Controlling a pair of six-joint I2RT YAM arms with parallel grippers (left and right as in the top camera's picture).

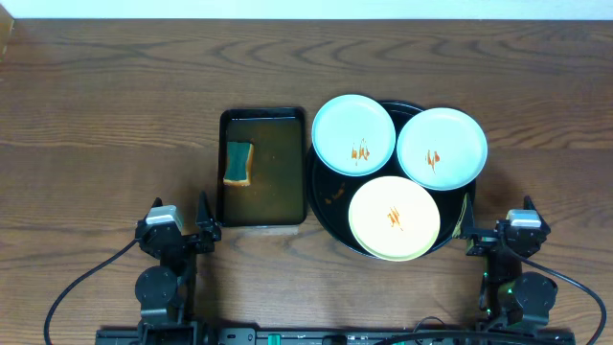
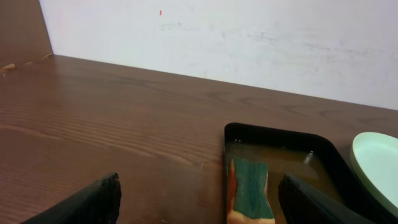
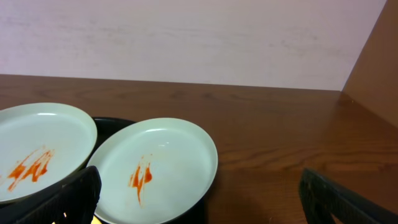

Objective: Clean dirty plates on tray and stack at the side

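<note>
My left gripper is to reach into the rectangular black tray next and close on the middle of the green-and-yellow sponge (image 1: pixel 238 163) (image 2: pixel 250 190), pinching the sponge's green top.
Three plates lie on the round black tray (image 1: pixel 326 206), each with an orange smear at its centre. A pale bluish plate (image 1: pixel 353 133) is at the back left, another (image 1: pixel 442 148) at the back right, and a cream-yellow plate (image 1: pixel 394 218) at the front. The right wrist view shows both pale plates, the right one (image 3: pixel 155 168) and the left one (image 3: pixel 37 149). My left gripper (image 1: pixel 182 235) is open and empty at the front left. My right gripper (image 1: pixel 498 238) is open and empty just right of the tray.
A rectangular black tray (image 1: pixel 263 171) with brownish water holds a green-and-yellow sponge (image 1: pixel 238 162), left of the round tray. It also shows in the left wrist view (image 2: pixel 280 149) with the sponge (image 2: pixel 250 196). A white wall stands behind the table.
</note>
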